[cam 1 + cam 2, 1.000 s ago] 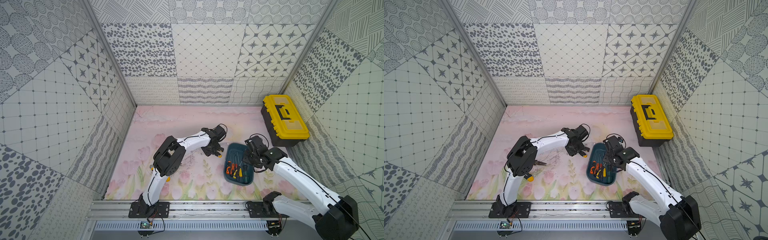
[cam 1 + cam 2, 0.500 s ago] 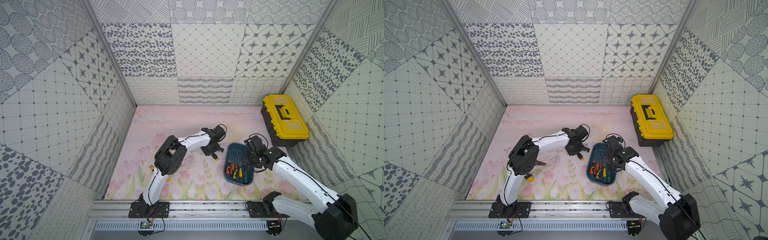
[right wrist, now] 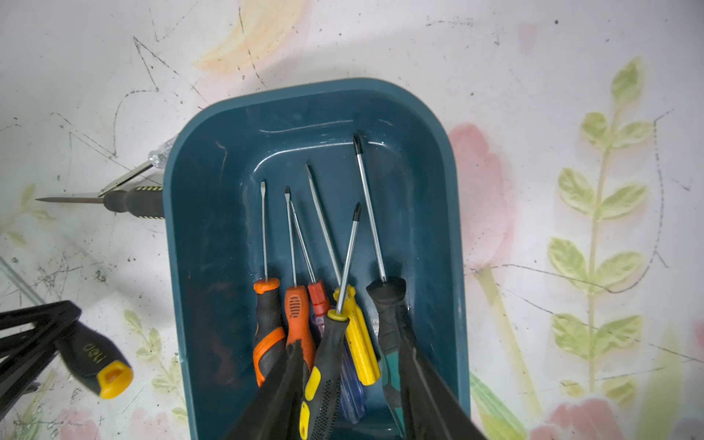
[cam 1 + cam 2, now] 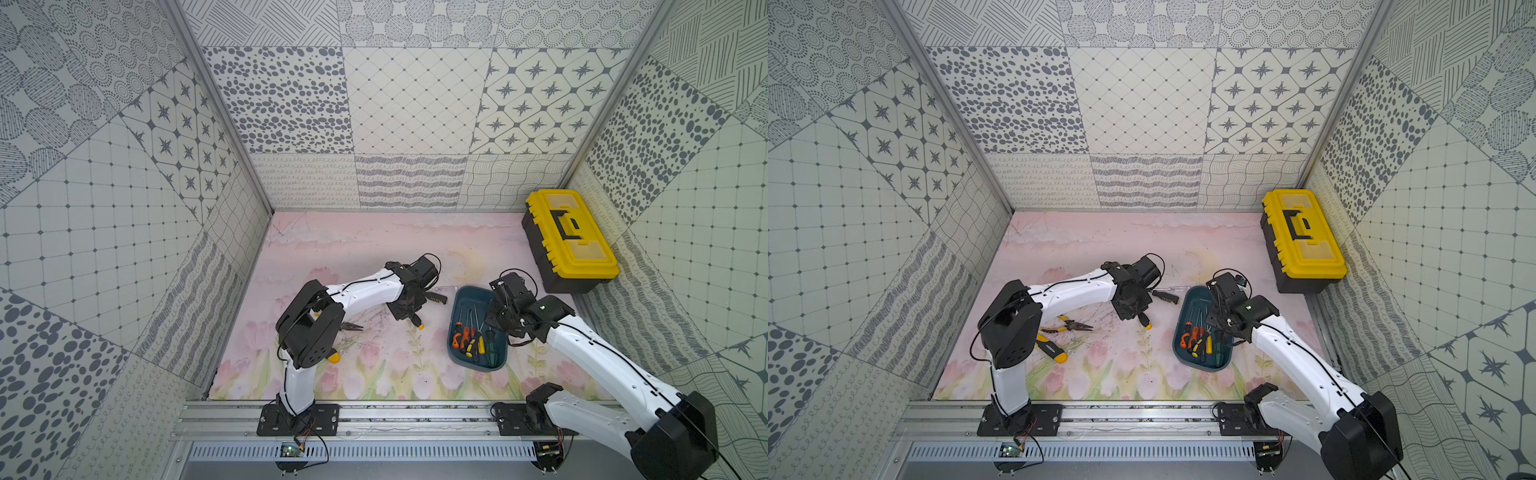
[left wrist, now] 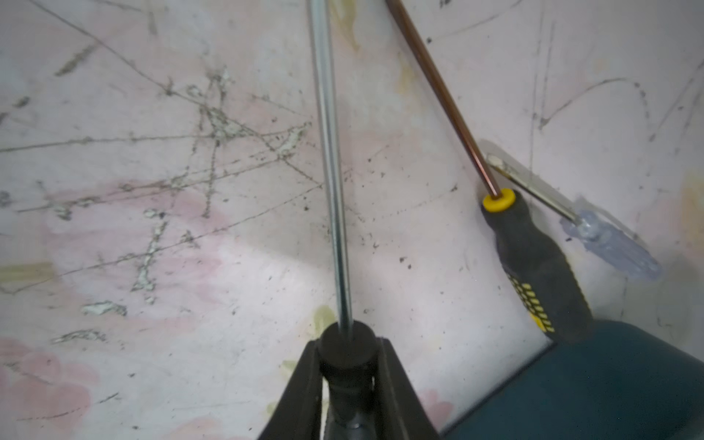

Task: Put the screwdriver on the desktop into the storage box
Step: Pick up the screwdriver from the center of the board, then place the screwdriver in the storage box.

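Note:
The robot's left gripper needs to release the black-handled screwdriver in the storage box (image 4: pixel 483 341), between the yellow handle and the teal handle.
My left gripper (image 5: pixel 347 356) is shut on the black handle of a screwdriver (image 5: pixel 329 160) whose steel shaft points away over the desktop (image 5: pixel 152 228). In both top views this gripper (image 4: pixel 409 311) (image 4: pixel 1133 308) is low, left of the storage box (image 4: pixel 460 300) (image 4: pixel 1187 300), and the handle's yellow end (image 4: pixel 420 326) sticks out. My right gripper (image 3: pixel 350 343) (image 4: pixel 498 316) hangs open over the storage box (image 3: pixel 198 228). Several screwdrivers (image 3: pixel 293 312) lie in the box, and a black-and-yellow one lies on top of the others.
A black-and-yellow screwdriver (image 5: pixel 533 266) (image 4: pixel 1165 296) and a clear-handled one (image 5: pixel 609 244) lie on the desktop against the box's left wall. Pliers (image 4: pixel 1067 325) and a thick black-and-yellow tool (image 4: pixel 1051 351) lie beside the left arm. A black toolbox with a yellow lid (image 4: pixel 567 241) stands at the back right.
My left gripper has shut on the screwdriver's handle, and its yellow end has swung a little toward the front. The right arm has stayed still.

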